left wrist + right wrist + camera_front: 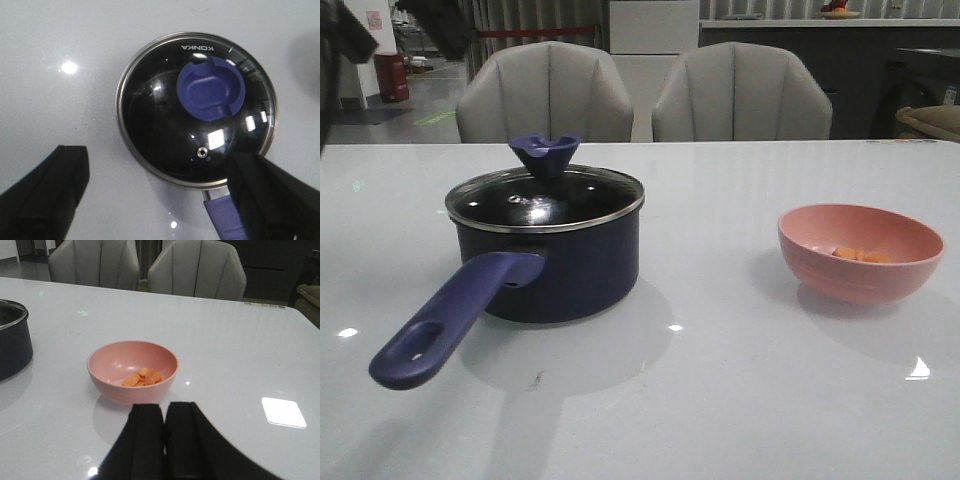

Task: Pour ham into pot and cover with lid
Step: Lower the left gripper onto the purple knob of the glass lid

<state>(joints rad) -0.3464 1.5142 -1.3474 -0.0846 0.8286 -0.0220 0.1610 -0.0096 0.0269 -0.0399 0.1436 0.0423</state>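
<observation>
The robot's left gripper will next move to the glass lid's purple-blue knob (546, 156) (211, 90) and close there, since the pot has to be opened for the carrot.
The dark navy pot (555, 265) stands left of centre on the table, its purple-blue handle (445, 325) pointing toward me. The glass lid (542, 198) with its purple-blue knob (544, 153) sits on the pot. The ham (861, 254), small orange chunks, lies in a pink bowl (860, 252) on the right. Only my left gripper shows in the front view. My left gripper (162, 172) is open and empty, high above the lid (196, 107) and beside its knob (211, 88). My right gripper (164, 412) is shut and empty, just short of the bowl (132, 371) holding the ham (143, 378).
The white table (720, 400) is glossy with light reflections. Two grey chairs (545, 95) stand behind its far edge. The pot's rim shows in the right wrist view (12, 342).
</observation>
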